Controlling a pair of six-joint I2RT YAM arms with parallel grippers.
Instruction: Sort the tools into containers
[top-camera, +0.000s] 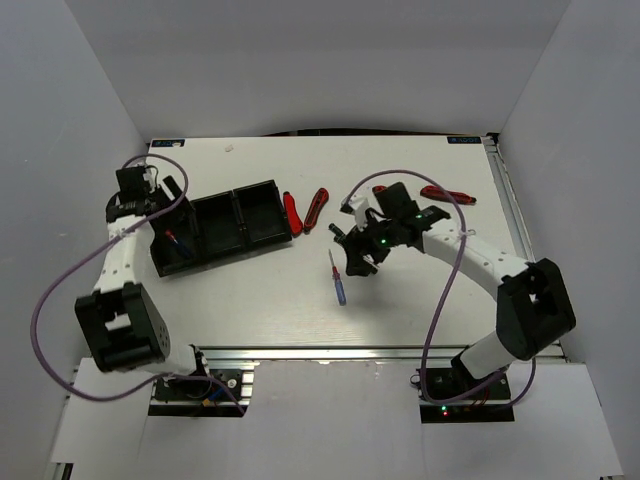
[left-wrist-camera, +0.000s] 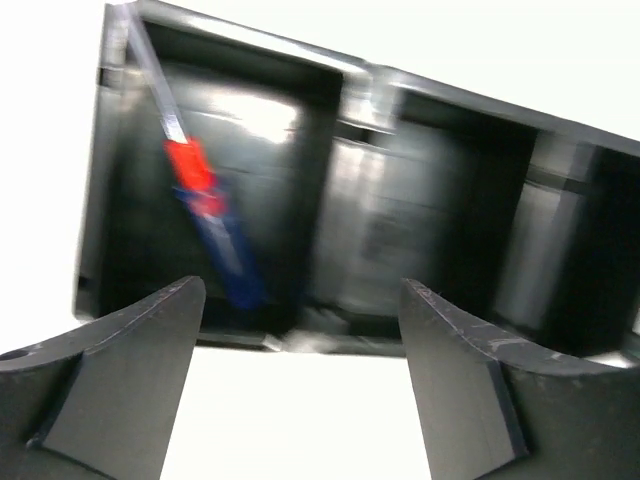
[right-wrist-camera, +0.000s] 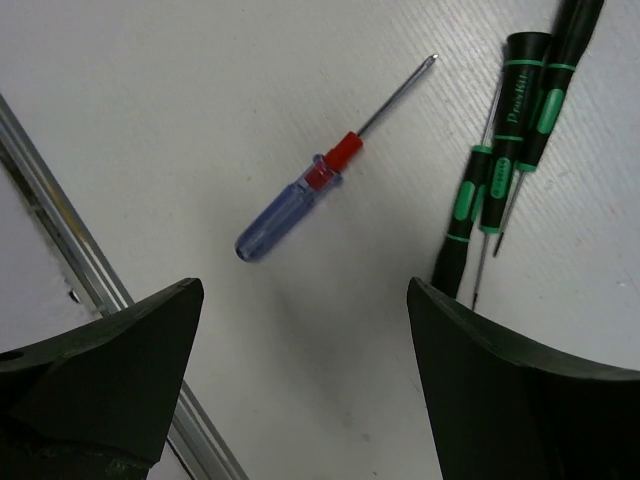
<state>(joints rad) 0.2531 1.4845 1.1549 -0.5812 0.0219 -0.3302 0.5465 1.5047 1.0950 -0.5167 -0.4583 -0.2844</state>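
Observation:
My right gripper is to go next to the blue screwdriver beside the black-and-green screwdrivers and close on its handle (top-camera: 337, 281) (right-wrist-camera: 307, 189) by its red collar.
The containers are one black tray (top-camera: 235, 222) of three compartments at the left of the table. A blue-handled screwdriver (top-camera: 178, 242) with a red collar lies in its left compartment, blurred in the left wrist view (left-wrist-camera: 215, 235). My left gripper (top-camera: 163, 208) hangs open and empty over that end of the tray (left-wrist-camera: 350, 150). My right gripper (top-camera: 360, 257) is open and empty above the table, near a second blue screwdriver (right-wrist-camera: 300, 195) and three black-and-green screwdrivers (right-wrist-camera: 500, 150). Two red-and-black cutters (top-camera: 291, 212) lie just right of the tray, and two more (top-camera: 447, 195) lie at the back right.
An aluminium rail (right-wrist-camera: 60, 230) runs along the table's near edge, close to my right gripper. White walls close in the table on the left, back and right.

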